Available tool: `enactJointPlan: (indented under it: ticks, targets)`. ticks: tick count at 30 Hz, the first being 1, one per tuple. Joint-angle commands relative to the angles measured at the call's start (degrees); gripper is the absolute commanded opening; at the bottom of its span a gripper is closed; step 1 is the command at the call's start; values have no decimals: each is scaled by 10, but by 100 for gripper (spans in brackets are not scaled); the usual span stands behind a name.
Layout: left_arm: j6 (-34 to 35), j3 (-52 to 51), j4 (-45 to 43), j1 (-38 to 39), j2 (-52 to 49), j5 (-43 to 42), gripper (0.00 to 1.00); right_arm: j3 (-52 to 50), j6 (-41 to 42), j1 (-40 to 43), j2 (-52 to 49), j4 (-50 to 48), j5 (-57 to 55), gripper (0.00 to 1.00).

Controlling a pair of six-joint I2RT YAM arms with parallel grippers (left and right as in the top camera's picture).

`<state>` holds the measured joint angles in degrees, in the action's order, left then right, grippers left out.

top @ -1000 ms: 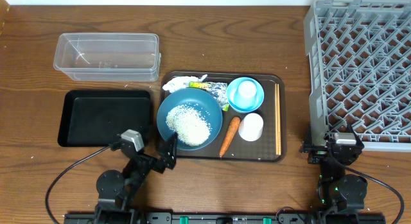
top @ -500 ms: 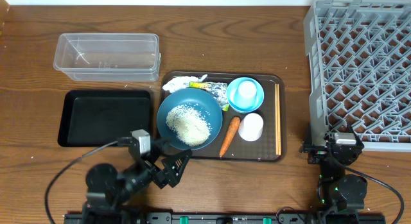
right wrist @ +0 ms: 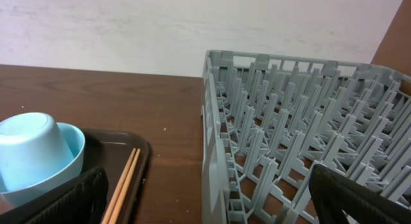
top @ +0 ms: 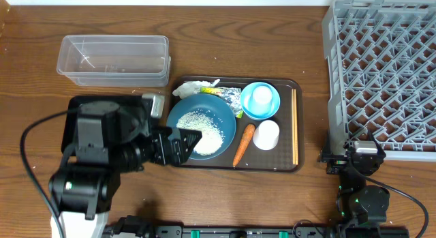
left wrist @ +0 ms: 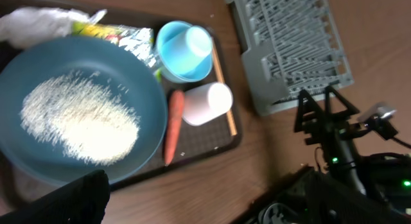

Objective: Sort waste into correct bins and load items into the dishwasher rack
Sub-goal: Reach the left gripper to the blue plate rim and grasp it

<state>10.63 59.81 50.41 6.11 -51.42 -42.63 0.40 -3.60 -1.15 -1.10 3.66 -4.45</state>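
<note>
My left gripper is to go to the large dark-blue bowl next and take hold of the bowl's rim (top: 234,137) (left wrist: 164,117) beside the carrot.
The large dark-blue bowl (top: 184,115) holds a heap of white rice (top: 202,129) on the brown serving tray (top: 286,166). Also on that tray are crumpled paper (top: 191,88), a foil wrapper (top: 230,95), a carrot (top: 243,144), a light-blue bowl (top: 259,100), a white cup (top: 266,134) and chopsticks (top: 294,125). My left gripper (top: 182,145) is open and empty above the bowl's near-left rim. In the left wrist view (left wrist: 205,211) the rice (left wrist: 80,118) lies ahead. My right gripper (top: 357,156) is open and empty at the dishwasher rack's (top: 385,74) front edge.
The clear tub (top: 114,59) stands at the back left. The black tray (top: 71,108) in front of it is mostly hidden under my left arm. The rack fills the right side of the table.
My left arm has risen from its low pose at the table's front and swung over the black tray, with the gripper now at the bowl's near-left rim. The right arm has not moved.
</note>
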Motion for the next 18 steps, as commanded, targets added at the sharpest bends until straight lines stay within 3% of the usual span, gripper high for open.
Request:
enactJointPlan:
  ticks: [1, 7, 13, 18]
  targets:
    - [-18, 14, -8, 3, -14, -51, 100, -1, -5, 3, 0, 2, 2, 99]
    - [-12, 14, 7, 63, -34, 30, 100, -1, -5, 3, 0, 2, 2, 99]
    - [70, 14, 22, 226, -81, 271, 100, -1, -5, 3, 0, 2, 2, 99]
    - [71, 14, -31, 315, -123, 325, 99, -1, -5, 3, 0, 2, 2, 99]
